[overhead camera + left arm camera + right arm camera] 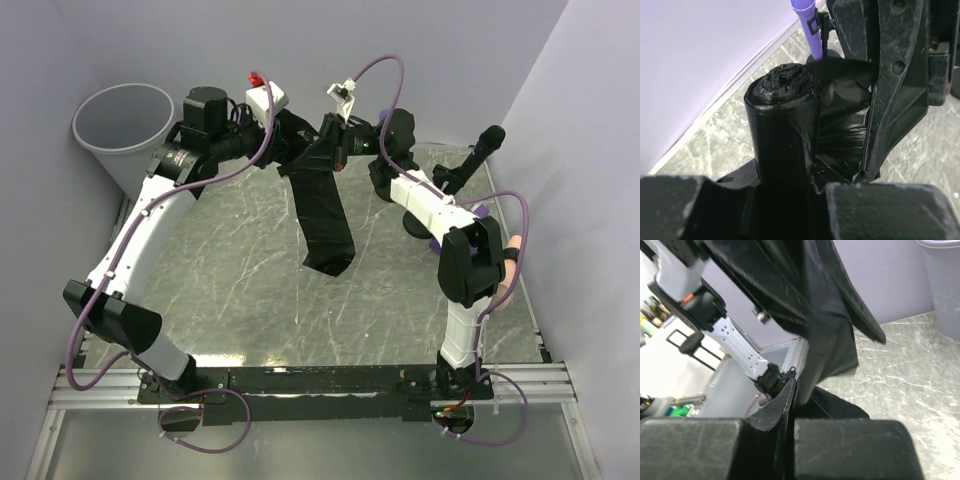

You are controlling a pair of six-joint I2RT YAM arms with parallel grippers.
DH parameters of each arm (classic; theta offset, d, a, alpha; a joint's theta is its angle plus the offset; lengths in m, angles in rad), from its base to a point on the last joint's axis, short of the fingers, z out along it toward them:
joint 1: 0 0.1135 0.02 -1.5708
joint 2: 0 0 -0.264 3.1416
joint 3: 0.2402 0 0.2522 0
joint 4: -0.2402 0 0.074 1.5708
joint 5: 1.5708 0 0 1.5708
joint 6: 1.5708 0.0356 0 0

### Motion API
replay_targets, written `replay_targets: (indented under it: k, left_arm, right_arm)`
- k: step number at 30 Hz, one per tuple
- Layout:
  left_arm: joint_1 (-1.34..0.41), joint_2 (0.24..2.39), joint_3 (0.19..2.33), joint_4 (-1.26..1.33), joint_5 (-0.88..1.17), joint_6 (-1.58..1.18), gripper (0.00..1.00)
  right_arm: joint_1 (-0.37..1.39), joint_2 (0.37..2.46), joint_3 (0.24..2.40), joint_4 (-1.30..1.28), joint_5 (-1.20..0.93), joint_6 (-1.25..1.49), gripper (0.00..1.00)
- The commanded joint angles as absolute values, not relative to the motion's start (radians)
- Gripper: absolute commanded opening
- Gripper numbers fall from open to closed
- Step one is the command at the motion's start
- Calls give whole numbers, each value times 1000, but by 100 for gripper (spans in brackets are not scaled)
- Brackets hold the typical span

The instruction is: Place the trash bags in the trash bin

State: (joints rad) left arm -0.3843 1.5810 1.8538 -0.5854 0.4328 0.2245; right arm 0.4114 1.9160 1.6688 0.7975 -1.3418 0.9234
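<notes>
The robot's left gripper needs to release the roll of trash bags by the side wall (101, 271) in front of the trash bin. The roll is now above the table's back.
A roll of black trash bags (782, 130) stands upright between my left gripper's (785, 200) fingers, which are shut on it. In the top view the left gripper (287, 135) holds the roll above the back of the table. One bag (325, 220) is pulled off the roll and hangs down to the table. My right gripper (338, 145) is shut on the top of that bag. In the right wrist view the sheet (827, 315) is pinched between its closed fingers (790, 440). The light grey trash bin (125, 125) stands at the back left, apart from both grippers, and also shows in the right wrist view (942, 285).
The grey marbled table (230, 270) has purple-grey walls on three sides. A black post with a purple part (478, 155) stands at the back right, and it also shows in the left wrist view (807, 25). A skin-coloured, tube-like thing with a black band (512, 265) is at the right edge.
</notes>
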Motion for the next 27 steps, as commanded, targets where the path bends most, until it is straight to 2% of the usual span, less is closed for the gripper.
replay_targets:
  k: [1,12,19,23,27]
  left_arm:
    - [-350,1565,1780,-427,230,183,1]
    - [-331,1649,1762,-287,181,100,1]
    - [-330,1715,1827,-299,167,115,1]
    - [-311,1706,1792,-276,134,118,1]
    - [-296,1692,1727,-322,14,185,1]
  right_arm:
    - [403,1873,1726,997,-1417,1097,0]
    - [423,1862,1815,1064,-1462,1179,0]
    - [428,1865,1913,1109,-1470,1229,0]
    - [422,1845,1881,1075,-1500,1164,0]
    - [411,1789,1787,820,-1484,898,0]
